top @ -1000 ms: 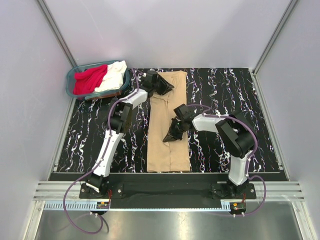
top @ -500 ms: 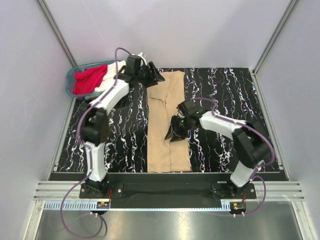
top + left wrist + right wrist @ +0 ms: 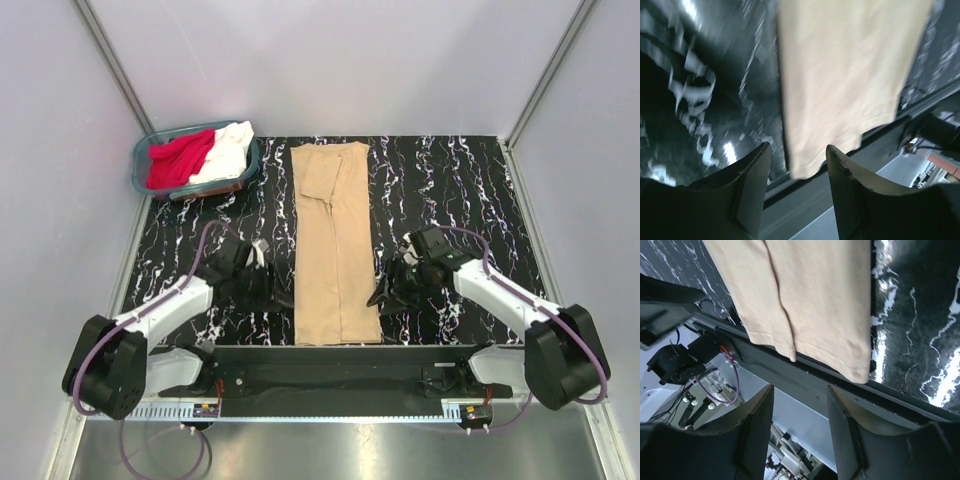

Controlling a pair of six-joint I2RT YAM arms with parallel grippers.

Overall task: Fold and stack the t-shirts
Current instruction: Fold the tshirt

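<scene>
The near hem corner (image 3: 297,342) (image 3: 797,175) of the tan t-shirt, on the side of the teal basket, will be gripped by my left gripper.
The tan t-shirt (image 3: 335,245) lies flat as a long narrow strip down the middle of the table, its near hem at the front edge. It fills the top of the left wrist view (image 3: 840,75) and of the right wrist view (image 3: 805,300). The red t-shirt (image 3: 178,160) and the white t-shirt (image 3: 228,150) lie bunched in the teal basket (image 3: 140,165) at the far left. My left gripper (image 3: 278,297) (image 3: 797,155) hangs open just left of the tan shirt's near end, holding nothing. My right gripper (image 3: 380,297) (image 3: 800,395) is open just right of that end, also holding nothing.
The black marbled tabletop (image 3: 450,200) shows on both sides of the shirt. A dark rail (image 3: 340,355) carrying the arm bases runs along the front edge. Grey walls close the table in on three sides.
Both arms have pulled back from the tan shirt to the near edge, the left from its far end, the right from its middle. The jaws have opened and the shirt lies flat.
</scene>
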